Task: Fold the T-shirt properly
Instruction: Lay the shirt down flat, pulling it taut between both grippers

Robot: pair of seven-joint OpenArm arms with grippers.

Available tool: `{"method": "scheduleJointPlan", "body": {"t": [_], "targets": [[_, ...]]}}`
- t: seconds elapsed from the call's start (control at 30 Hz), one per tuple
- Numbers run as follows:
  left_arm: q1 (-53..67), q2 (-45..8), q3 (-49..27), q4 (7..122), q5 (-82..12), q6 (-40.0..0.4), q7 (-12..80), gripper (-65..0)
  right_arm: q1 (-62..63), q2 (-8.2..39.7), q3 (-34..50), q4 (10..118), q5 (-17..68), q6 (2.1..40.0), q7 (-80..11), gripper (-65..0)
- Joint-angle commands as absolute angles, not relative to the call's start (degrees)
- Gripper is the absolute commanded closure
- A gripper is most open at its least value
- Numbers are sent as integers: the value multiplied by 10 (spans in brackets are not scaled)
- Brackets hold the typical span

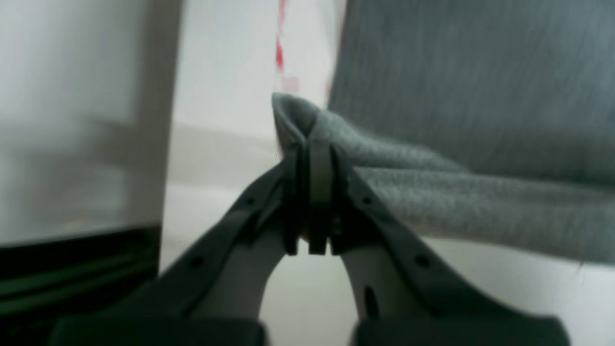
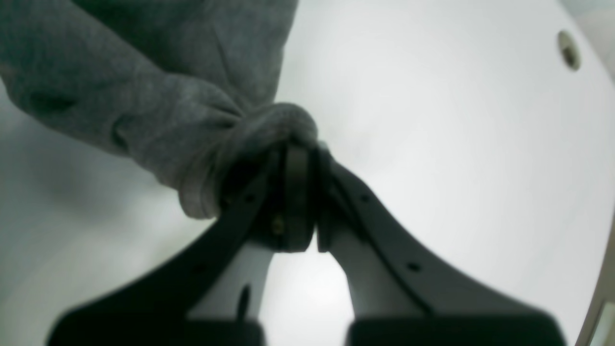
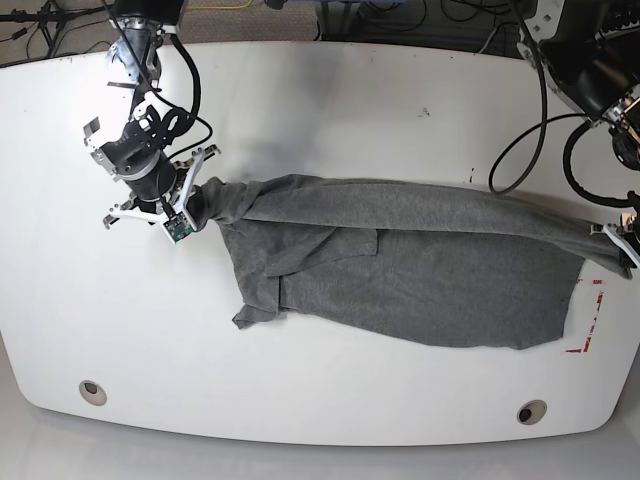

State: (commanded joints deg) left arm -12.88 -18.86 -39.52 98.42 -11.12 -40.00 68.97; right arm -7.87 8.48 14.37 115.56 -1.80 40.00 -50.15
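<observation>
My right gripper is pinching a bunched end of the T-shirt, so next I lay this end down, open it and take the T-shirt's side edge nearer the sleeve (image 3: 230, 228).
The dark grey T-shirt (image 3: 400, 260) is stretched across the white table (image 3: 330, 120) between my two arms. At the base view's left, my right gripper (image 3: 195, 200) is shut on a bunched end of the shirt. The right wrist view shows that gripper (image 2: 298, 158) pinching a wad of T-shirt (image 2: 158, 110) cloth. At the base view's right edge, my left gripper (image 3: 622, 245) is shut on the other end. In the left wrist view this gripper (image 1: 314, 149) clamps a folded edge of the T-shirt (image 1: 471, 120). A sleeve (image 3: 262, 295) hangs toward the front.
Red tape marks (image 3: 590, 320) lie on the table by the shirt's right end. Two round holes (image 3: 92, 391) (image 3: 531, 411) sit near the table's front edge. Black cables (image 3: 530, 130) loop over the back right corner.
</observation>
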Motion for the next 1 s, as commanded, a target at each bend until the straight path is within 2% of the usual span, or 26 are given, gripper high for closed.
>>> {"method": "scheduleJointPlan", "body": {"t": [0.77, 0.87, 1.0], "targets": [[7, -189, -397, 981, -111, -400, 686, 0, -182, 47, 139, 1155, -18, 400, -503, -10], [9, -189, -397, 981, -111, -400, 686, 0, -188, 44, 139, 1155, -18, 400, -505, -81], [9, -189, -397, 981, -110, -400, 686, 0, -200, 36, 139, 1156, -17, 400, -505, -260]]}}
